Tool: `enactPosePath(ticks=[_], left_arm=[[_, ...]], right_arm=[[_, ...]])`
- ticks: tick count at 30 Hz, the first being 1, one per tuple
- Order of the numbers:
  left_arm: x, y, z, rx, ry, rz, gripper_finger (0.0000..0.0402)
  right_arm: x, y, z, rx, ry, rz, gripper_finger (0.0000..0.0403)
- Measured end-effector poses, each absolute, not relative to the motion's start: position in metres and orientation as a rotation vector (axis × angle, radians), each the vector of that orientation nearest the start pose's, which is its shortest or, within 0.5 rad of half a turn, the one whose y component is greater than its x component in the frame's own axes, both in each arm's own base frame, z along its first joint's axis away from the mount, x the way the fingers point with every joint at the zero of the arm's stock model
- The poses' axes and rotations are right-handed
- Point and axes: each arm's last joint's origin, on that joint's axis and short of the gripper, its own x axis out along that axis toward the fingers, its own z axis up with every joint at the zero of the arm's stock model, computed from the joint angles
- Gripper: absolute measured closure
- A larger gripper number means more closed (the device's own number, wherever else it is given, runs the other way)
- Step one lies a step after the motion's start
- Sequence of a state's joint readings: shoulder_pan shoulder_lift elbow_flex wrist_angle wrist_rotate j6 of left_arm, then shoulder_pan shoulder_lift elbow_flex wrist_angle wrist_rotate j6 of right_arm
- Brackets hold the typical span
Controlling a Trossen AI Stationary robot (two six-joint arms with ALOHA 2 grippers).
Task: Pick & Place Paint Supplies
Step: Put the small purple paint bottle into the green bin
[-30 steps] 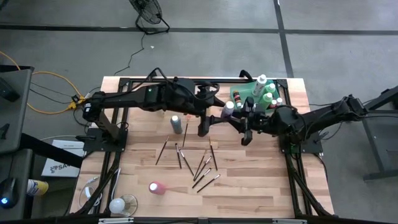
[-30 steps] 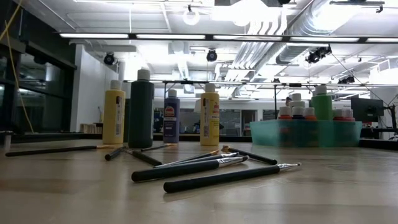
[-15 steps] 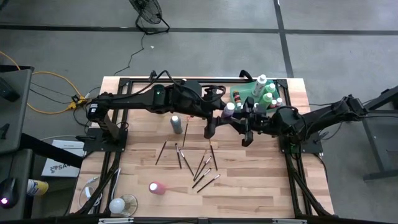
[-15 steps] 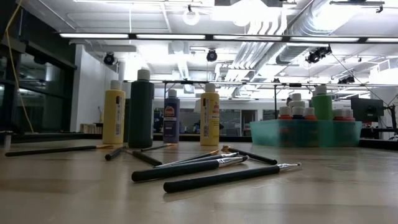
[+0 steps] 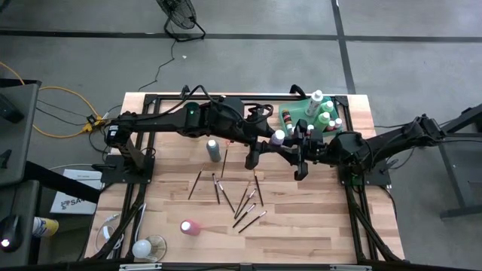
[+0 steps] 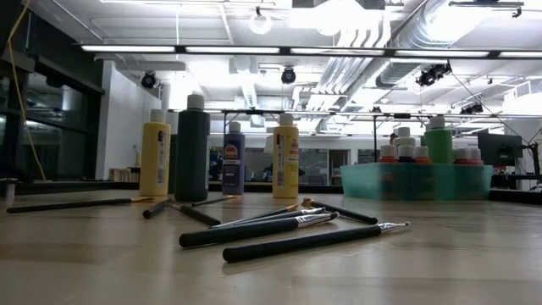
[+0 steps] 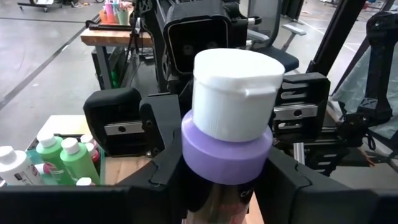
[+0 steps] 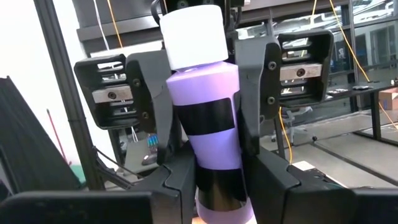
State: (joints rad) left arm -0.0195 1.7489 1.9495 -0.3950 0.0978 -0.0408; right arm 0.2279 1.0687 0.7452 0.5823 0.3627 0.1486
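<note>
My right gripper has the purple bottle's lower body side-on. It should open, back away and grab the cap end [image 5: 278, 137] from above for the crowded green tray.
A purple paint bottle [image 5: 279, 135] with a white cap is held upright above the table's middle, between both grippers. My left gripper [image 7: 224, 180] reaches it from the left and my right gripper [image 8: 217, 186] from the right, each shut on it. Several dark-handled brushes [image 5: 237, 194] lie flat on the wood in front. One bottle [image 5: 213, 148] stands near them, and a pink bottle [image 5: 188, 226] stands near the near edge. The green tray [image 5: 288, 115] at the far right holds several bottles. The low view shows neither gripper. My left gripper pinches the purple bottle's body just under its shoulder [image 7: 186, 146], one finger on each side. It comes level from the table's left. The bottle is upright and clear of the table. My right gripper pinches the bottle's lower body [image 8: 217, 177] between its two fingers, level from the table's right and below the left gripper's fingers [image 8: 163, 118].
In the low view, yellow [image 6: 155, 157], dark green [image 6: 192, 148], blue [image 6: 234, 161] and yellow [image 6: 285, 161] bottles stand behind the brushes [image 6: 296, 230], with the tray [image 6: 415, 180] to the right. A pale round object [image 5: 147, 247] sits at the near-left corner. Bare wood lies near right.
My left gripper has moved toward the table's right and closed in on the purple bottle, which my right gripper has kept almost still. The bottle has stayed upright, shifting only slightly toward the near edge.
</note>
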Motion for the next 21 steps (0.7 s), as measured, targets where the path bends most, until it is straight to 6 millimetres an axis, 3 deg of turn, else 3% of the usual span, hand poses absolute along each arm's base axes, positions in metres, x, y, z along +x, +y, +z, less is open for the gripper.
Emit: enactPosePath(ticks=[14,21], left_arm=[[0.3896,-0.0107,0.4519,-0.038,0.197,-0.116,0.028],[0.3895,-0.0113,0.4508,-0.035,0.208,-0.118,0.0281]], right_arm=[[0.233,0.0435,0.3344,0.243,-0.214,-0.114,0.0269],[0.2338,0.0439,0.3302,0.283,-0.172,-0.099,0.0197]])
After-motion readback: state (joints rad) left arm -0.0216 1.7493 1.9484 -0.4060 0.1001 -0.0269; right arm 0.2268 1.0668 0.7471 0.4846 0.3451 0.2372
